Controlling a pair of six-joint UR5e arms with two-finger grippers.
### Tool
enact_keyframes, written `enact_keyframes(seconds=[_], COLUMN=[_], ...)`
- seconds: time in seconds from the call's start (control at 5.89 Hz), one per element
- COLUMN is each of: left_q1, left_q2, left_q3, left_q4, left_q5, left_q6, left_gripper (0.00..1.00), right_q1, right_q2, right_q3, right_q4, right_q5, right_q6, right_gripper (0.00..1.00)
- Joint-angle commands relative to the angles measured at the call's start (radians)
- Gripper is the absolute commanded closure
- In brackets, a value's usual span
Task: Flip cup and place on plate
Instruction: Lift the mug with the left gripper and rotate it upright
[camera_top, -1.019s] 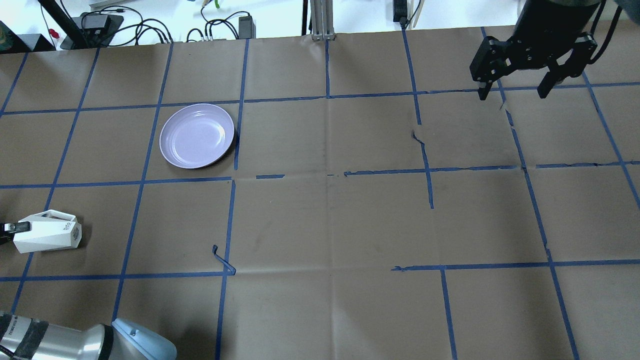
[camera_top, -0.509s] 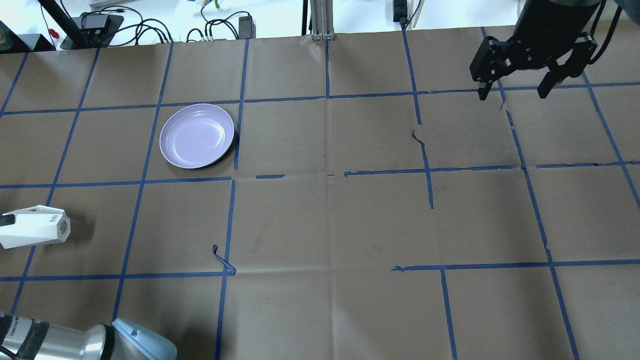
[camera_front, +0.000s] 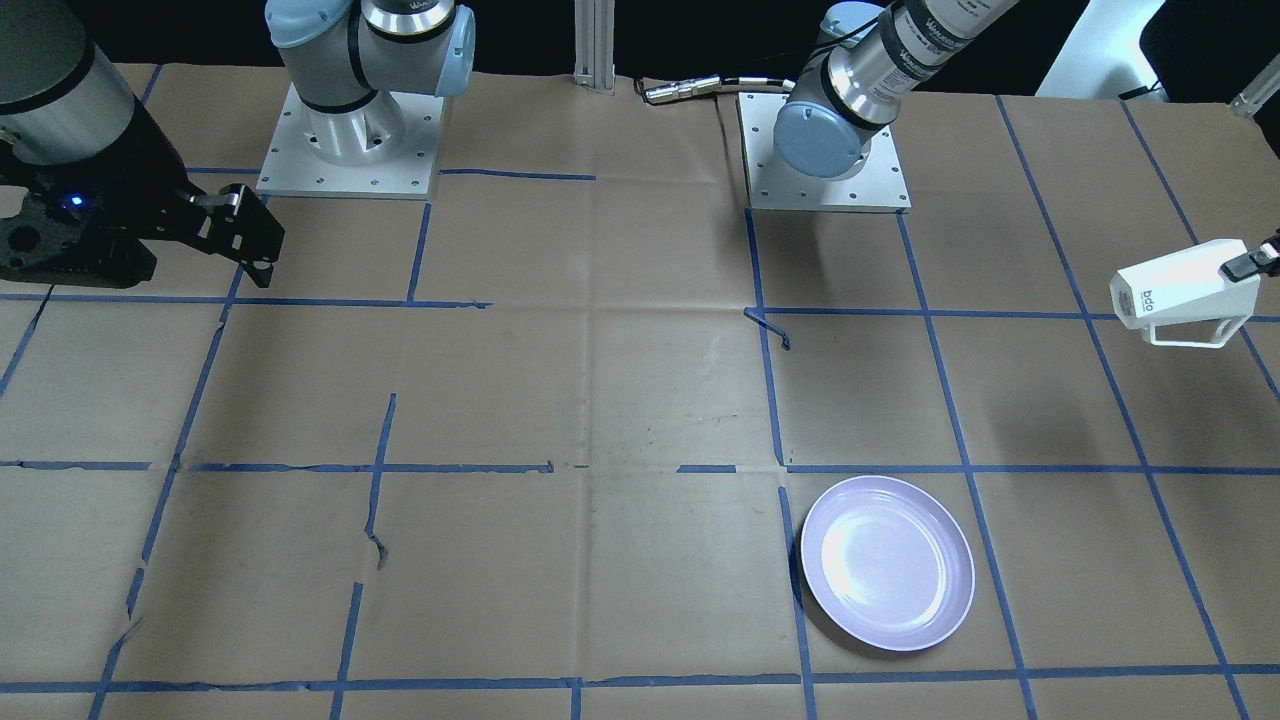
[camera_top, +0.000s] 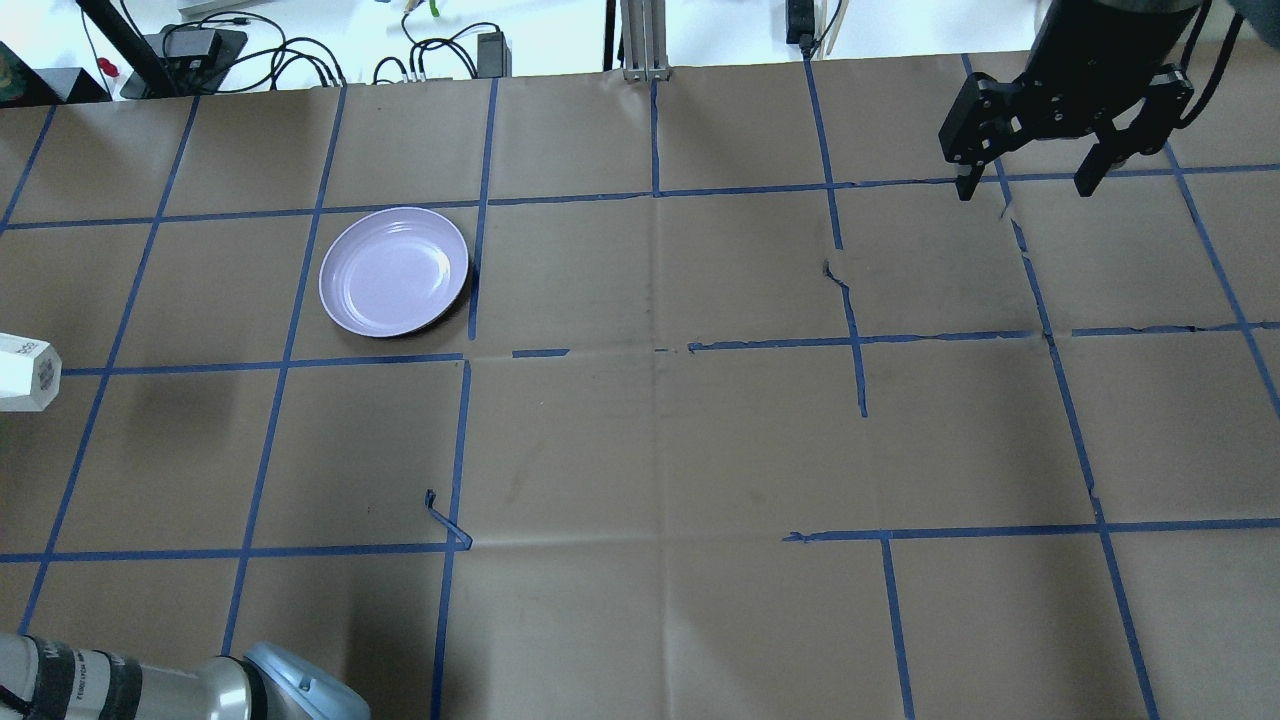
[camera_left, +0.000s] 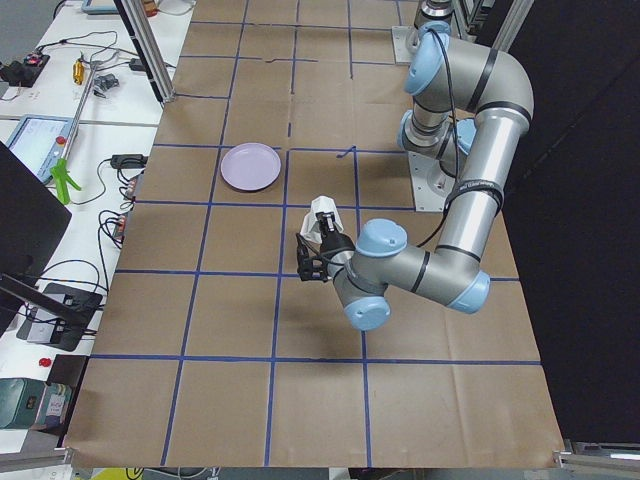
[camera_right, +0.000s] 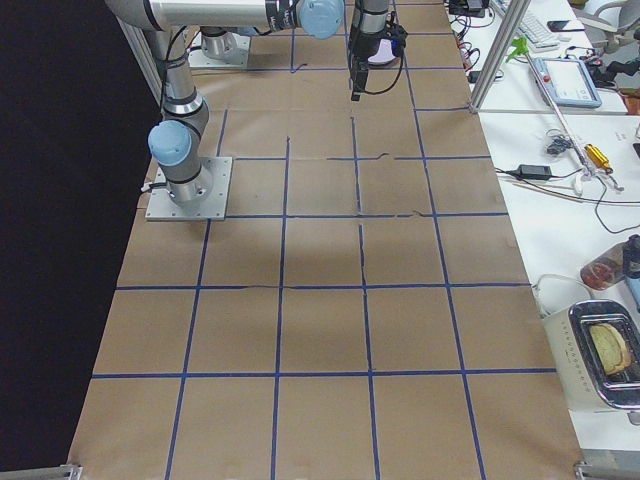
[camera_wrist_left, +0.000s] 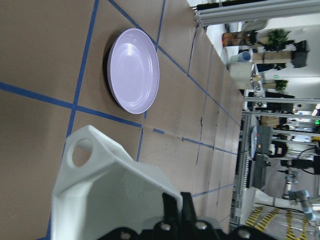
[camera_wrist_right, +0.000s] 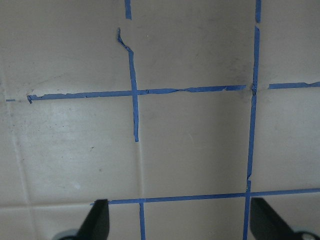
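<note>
My left gripper will put the white faceted cup down on the middle of the lavender plate (camera_front: 900, 578) (camera_wrist_left: 130, 68). The cup now hangs over a bare part of the table, away from the plate.
The white faceted cup (camera_front: 1180, 290) hangs on its side in the air over the left part of the table, its shadow well apart from it. My left gripper (camera_front: 1255, 262) is shut on its rim end, and the marked base points toward the table's middle. Only the base end shows in the overhead view (camera_top: 25, 372). In the left wrist view the cup (camera_wrist_left: 110, 185) fills the foreground with its handle to the left. The lavender plate (camera_top: 394, 271) lies empty, farther out on the table than the cup (camera_wrist_left: 133, 70). My right gripper (camera_top: 1030, 185) is open and empty at the far right.
Brown paper with a blue tape grid (camera_top: 655, 350) covers the table. A loose curl of tape (camera_top: 445, 520) sticks up near the middle left. Cables and power boxes (camera_top: 200, 45) lie beyond the far edge. Both arm bases (camera_front: 345, 130) stand on the robot's side.
My left gripper has carried the cup up and to the left in the overhead view, so most of it is now out of that frame. The plate and the right arm have not moved.
</note>
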Motion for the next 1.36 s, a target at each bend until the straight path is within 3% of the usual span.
enact_keyframes(seconds=[0.0,0.34,0.68,0.85,1.02,1.19], left_q1=[-0.199,-0.513,-0.849,-0.963,-1.002,-1.006], left_q2=[0.108,0.122,0.094,0.081,0.067,0.038], left_q3=[-0.007,-0.005,-0.008,-0.013,-0.045,-0.150], left_q4=[0.305,0.636,0.875,0.899,0.964,1.171], left_q5=[0.040,0.237,0.473,0.599,0.637,0.648], left_q6=[-0.317,-0.594,-0.792,-0.819,-0.861,-0.857], left_gripper=[1.00,1.00,1.00,1.00,1.00,1.00], right_q1=[0.000,0.000,0.000,0.000,0.000,0.000], right_q2=[0.000,0.000,0.000,0.000,0.000,0.000], right_q3=[0.000,0.000,0.000,0.000,0.000,0.000], right_q4=[0.000,0.002,0.002,0.002,0.000,0.002], right_q5=[0.000,0.000,0.000,0.000,0.000,0.000], right_q6=[0.000,0.000,0.000,0.000,0.000,0.000], right_gripper=[0.00,0.00,0.00,0.00,0.00,0.00])
